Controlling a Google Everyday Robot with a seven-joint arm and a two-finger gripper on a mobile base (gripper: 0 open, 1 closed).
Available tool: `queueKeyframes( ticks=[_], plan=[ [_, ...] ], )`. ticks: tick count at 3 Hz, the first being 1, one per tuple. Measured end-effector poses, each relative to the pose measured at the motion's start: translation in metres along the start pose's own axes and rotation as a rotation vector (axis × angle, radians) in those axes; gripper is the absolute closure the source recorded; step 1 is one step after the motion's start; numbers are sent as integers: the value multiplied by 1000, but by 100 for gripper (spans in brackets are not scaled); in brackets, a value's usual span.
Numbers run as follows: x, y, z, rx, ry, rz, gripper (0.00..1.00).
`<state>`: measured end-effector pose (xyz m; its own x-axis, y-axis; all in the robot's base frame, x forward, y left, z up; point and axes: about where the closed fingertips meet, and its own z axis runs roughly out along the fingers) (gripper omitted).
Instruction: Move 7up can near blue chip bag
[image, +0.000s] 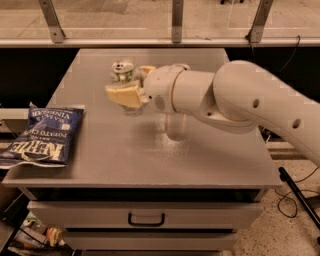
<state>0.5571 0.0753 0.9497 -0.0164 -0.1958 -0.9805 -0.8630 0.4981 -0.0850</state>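
The 7up can, now upright over the table's back middle, will be let go by my gripper on the grey table (115, 139), a small gap away from the inner edge of the blue chip bag.
The 7up can (123, 74), silver-topped with green markings, stands upright between my gripper's fingers over the back middle of the grey table (150, 165). My gripper (132, 84) is shut on it, with one tan finger (122, 95) in front and the other behind. The blue chip bag (44, 135), dark blue with white lettering, lies flat at the table's left edge, well apart from the can to its lower left. I cannot tell whether the can touches the tabletop.
My white arm (235, 97) reaches in from the right across the table's middle and hides the gold-orange can. A drawer with a dark handle (146, 219) is under the tabletop. Metal railing posts (176, 20) stand behind. Cables (295, 192) lie on the floor at right.
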Motion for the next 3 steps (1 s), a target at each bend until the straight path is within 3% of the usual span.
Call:
queueKeyframes(
  ticks=[2, 3],
  plan=[
    [37, 30, 23, -76, -66, 46, 100],
    [55, 39, 30, -99, -63, 91, 100]
  ],
)
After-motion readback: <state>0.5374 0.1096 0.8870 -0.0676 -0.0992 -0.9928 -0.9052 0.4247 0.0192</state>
